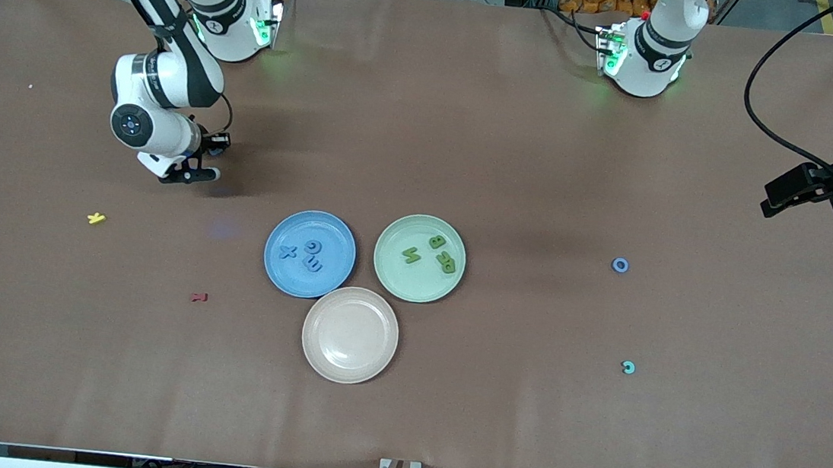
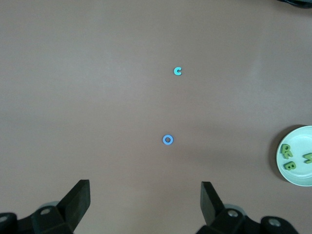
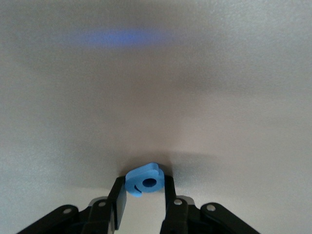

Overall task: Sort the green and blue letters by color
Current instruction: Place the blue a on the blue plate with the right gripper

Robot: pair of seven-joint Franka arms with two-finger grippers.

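Note:
The blue letter will go down from my right gripper in the blue plate (image 1: 291,278) beside the B, on the camera side of the X.
My right gripper (image 1: 197,173) is low over the bare table toward the right arm's end, shut on a blue letter (image 3: 144,179) held between its fingertips. Three blue letters (image 1: 313,255) lie in the blue plate (image 1: 304,286), and three green letters (image 1: 431,253) lie in the green plate (image 1: 411,285). A blue O (image 1: 620,265) (image 2: 168,140) lies on the table toward the left arm's end. My left gripper (image 2: 145,195) hangs open and empty above that end of the table, at the edge of the front view (image 1: 775,201).
An empty beige plate (image 1: 350,335) sits nearer the front camera than the two coloured plates. A teal C (image 1: 628,367) (image 2: 178,71) lies nearer the camera than the blue O. A yellow letter (image 1: 96,218) and a dark red letter (image 1: 199,297) lie toward the right arm's end.

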